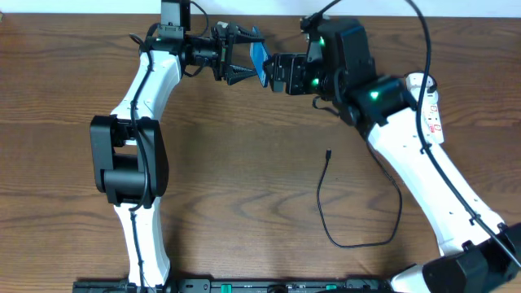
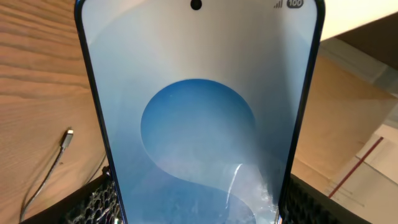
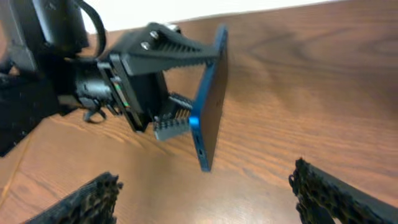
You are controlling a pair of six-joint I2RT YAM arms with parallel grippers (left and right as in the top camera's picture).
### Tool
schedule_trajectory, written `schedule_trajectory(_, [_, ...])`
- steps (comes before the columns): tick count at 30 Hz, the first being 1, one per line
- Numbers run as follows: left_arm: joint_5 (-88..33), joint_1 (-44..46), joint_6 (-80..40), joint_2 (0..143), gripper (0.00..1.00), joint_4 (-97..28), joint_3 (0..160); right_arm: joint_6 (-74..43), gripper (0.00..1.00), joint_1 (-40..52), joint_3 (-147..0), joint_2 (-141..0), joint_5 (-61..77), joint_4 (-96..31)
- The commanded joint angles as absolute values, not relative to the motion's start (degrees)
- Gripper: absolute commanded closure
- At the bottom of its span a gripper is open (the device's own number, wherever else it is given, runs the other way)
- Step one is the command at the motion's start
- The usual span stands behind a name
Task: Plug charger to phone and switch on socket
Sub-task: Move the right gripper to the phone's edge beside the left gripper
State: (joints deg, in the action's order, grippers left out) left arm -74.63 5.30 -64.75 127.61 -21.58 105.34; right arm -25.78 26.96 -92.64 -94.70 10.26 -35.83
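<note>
Next, I move my right gripper to the phone's port end point(image 1: 262, 72) point(image 3: 203, 134) and close it there, while my left gripper still holds the phone.
My left gripper point(image 1: 242, 57) is shut on the phone point(image 1: 260, 59) and holds it on edge above the table's far side. The blue screen fills the left wrist view point(image 2: 199, 112), between my left fingers point(image 2: 196, 208). My right gripper point(image 1: 277, 73) is open and empty, just right of the phone. In the right wrist view the phone point(image 3: 211, 106) hangs edge-on ahead of my open right fingers point(image 3: 205, 193), its port end pointing down. The charger cable point(image 1: 358, 240) lies looped on the table, its plug tip point(image 1: 327, 152) free; the tip also shows in the left wrist view point(image 2: 67, 138). The socket point(image 1: 433, 106) lies at the far right, partly hidden by my right arm.
The wooden table point(image 1: 244, 187) carries both arms. The left arm's black base joint point(image 1: 126, 159) stands at the left. The right arm point(image 1: 423, 179) crosses over the right side. A black cable point(image 1: 423, 49) runs from the right arm past the socket.
</note>
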Motion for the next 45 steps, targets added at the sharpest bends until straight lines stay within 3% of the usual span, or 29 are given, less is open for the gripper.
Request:
schedule_trajectory(1, [-75.3, 5.1, -65.3, 125.4, 0.23, -21.3, 105.6, -25.0, 0.12, 27.3, -100.7, -97.7, 8.1, -40.5])
schedule_trajectory(7, [-74.3, 5.1, -65.5, 125.4, 0.23, -21.3, 105.6, -23.2, 0.11, 28.5, -107.3, -104.7, 8.1, -45.8])
schedule_trajectory(20, [-74.3, 5.1, -66.6, 125.4, 0.24, -21.3, 105.6, -27.9, 0.11, 31.6, -107.6, -110.8, 0.7, -41.4])
schedule_trajectory(24, [-74.3, 5.1, -68.0, 125.4, 0.24, -21.3, 105.6, -30.2, 0.15, 32.2, -107.5, -111.8, -1.7, -40.8])
schedule_trajectory(26, [-74.3, 5.1, -68.3, 125.4, 0.24, -21.3, 105.6, -30.5, 0.09, 32.4, -107.5, -112.4, -3.1, -40.0])
schedule_trajectory(32, [-74.3, 5.0, -70.8, 125.4, 0.24, -21.3, 105.6, -30.6, 0.13, 32.6, -107.5, -113.6, -4.4, -38.7])
schedule_trajectory(36, [-74.3, 5.1, -71.0, 125.4, 0.24, -21.3, 105.6, -30.6, 0.37, 32.6, -107.4, -113.6, -5.5, -38.5])
schedule_trajectory(41, [-74.5, 5.1, -72.3, 125.4, 0.24, -21.3, 105.6, -30.6, 0.39, 32.6, -107.4, -113.6, -7.1, -38.1])
schedule_trajectory(45, [-74.7, 5.1, -72.9, 125.4, 0.24, -21.3, 105.6, -30.6, 0.52, 33.0, -107.4, -113.6, -7.1, -38.1])
